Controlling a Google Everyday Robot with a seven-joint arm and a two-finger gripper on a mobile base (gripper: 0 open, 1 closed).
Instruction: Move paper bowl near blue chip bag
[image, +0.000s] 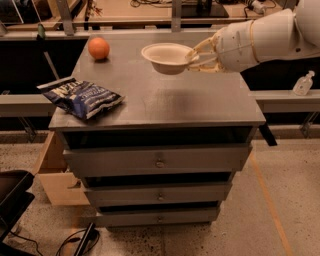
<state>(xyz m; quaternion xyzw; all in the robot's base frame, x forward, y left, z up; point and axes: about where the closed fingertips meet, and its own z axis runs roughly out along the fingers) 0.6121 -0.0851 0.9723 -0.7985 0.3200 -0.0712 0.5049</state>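
Note:
Next, the gripper releases the paper bowl near the front edge of the cabinet, next to the blue chip bag (138, 104).
The paper bowl (167, 57) is cream-white and held in the air above the back middle of the grey cabinet top (165, 95). My gripper (194, 57) reaches in from the right and is shut on the bowl's right rim. The blue chip bag (80, 97) lies flat at the front left corner of the cabinet top, well left of and nearer than the bowl.
An orange ball (99, 48) sits at the back left of the cabinet top. The cabinet has three drawers (159, 162) below. A clear bottle (303, 84) stands on a ledge at the right. A cardboard box (52, 172) is on the floor at left.

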